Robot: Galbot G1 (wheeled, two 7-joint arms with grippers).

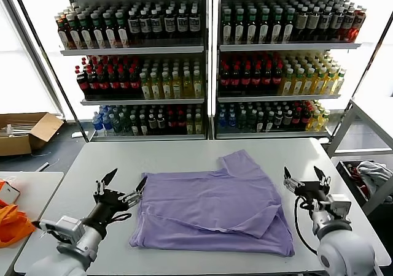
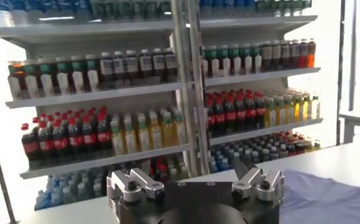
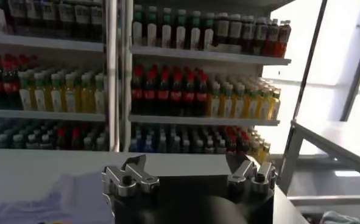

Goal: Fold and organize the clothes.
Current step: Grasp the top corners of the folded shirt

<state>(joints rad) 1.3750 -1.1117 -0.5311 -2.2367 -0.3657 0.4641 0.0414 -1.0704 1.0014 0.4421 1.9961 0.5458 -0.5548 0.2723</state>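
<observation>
The far corner (image 1: pixel 147 175) of the lavender T-shirt, at the end of its far edge away from the sleeve pointing outward, will be gripped by my left gripper.
The lavender T-shirt (image 1: pixel 215 205) lies partly folded on the white table (image 1: pixel 184 153), one sleeve pointing toward the far side. My left gripper (image 1: pixel 126 184) is open and empty, just left of the shirt's near left edge, above the table. My right gripper (image 1: pixel 305 179) is open and empty, just right of the shirt's right edge. A corner of the shirt shows in the left wrist view (image 2: pixel 326 195) and in the right wrist view (image 3: pixel 58 198). In each wrist view the fingers spread wide apart with nothing between them.
Shelves of bottles (image 1: pixel 202 61) stand behind the table. An orange fabric bag (image 1: pixel 11 222) lies on a side table at the left. A cardboard box (image 1: pixel 24 132) sits on the floor at the left. A bin with a grey-white cloth bundle (image 1: pixel 371 175) is at the right.
</observation>
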